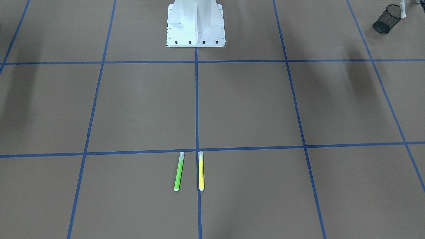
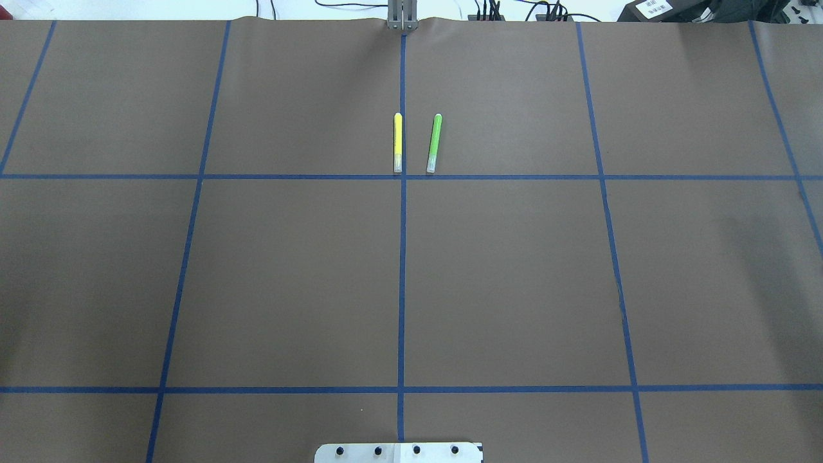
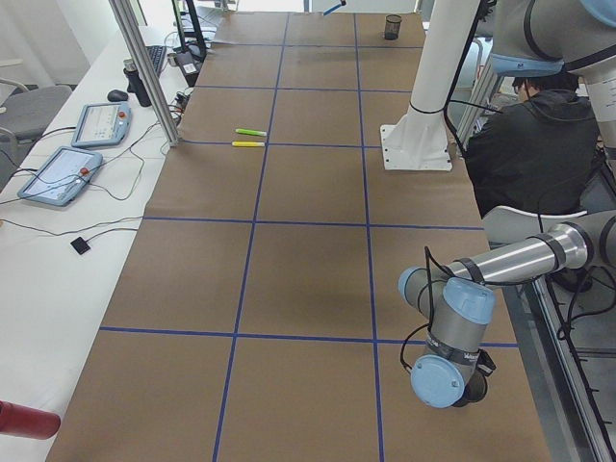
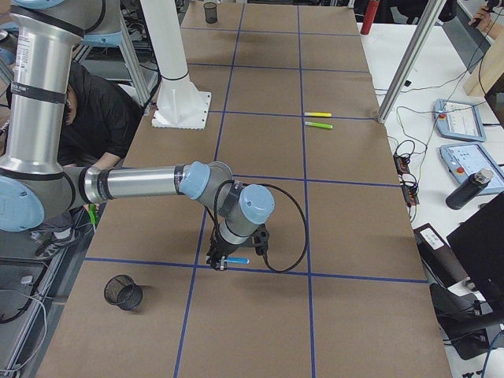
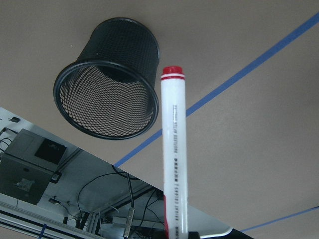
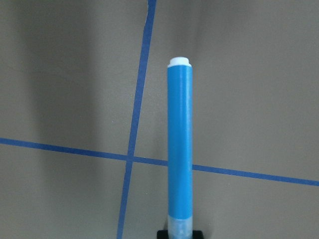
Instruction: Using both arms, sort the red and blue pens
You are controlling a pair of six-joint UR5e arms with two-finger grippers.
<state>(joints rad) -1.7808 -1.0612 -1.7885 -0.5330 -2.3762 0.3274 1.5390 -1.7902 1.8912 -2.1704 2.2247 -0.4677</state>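
The red pen, now held beside the cup, will be let go by my left gripper inside the opening of the black mesh cup (image 1: pixel 397 11) (image 5: pixel 106 99).
In the left wrist view the red pen (image 5: pixel 174 149), white-barrelled with a red end, sticks out from my left gripper (image 5: pixel 177 234), which is shut on it. Its far end is just right of the mouth of a black mesh cup (image 5: pixel 109 79). The front view shows the same pen (image 1: pixel 403 10) beside that cup (image 1: pixel 386 19) in the top right corner. My right gripper (image 6: pixel 179 234) is shut on the blue pen (image 6: pixel 179 149) and holds it low over a crossing of blue tape lines. From the right-end view the blue pen (image 4: pixel 238 261) is some way from a second mesh cup (image 4: pixel 124 293).
A lime-green marker (image 2: pixel 434 143) and a yellow marker (image 2: pixel 398 142) lie side by side near the table's far middle. The white pedestal base (image 1: pixel 196 25) stands at the robot's edge. A person in black (image 3: pixel 525 144) sits behind it. Tablets (image 3: pixel 60 175) and cables lie on the side bench.
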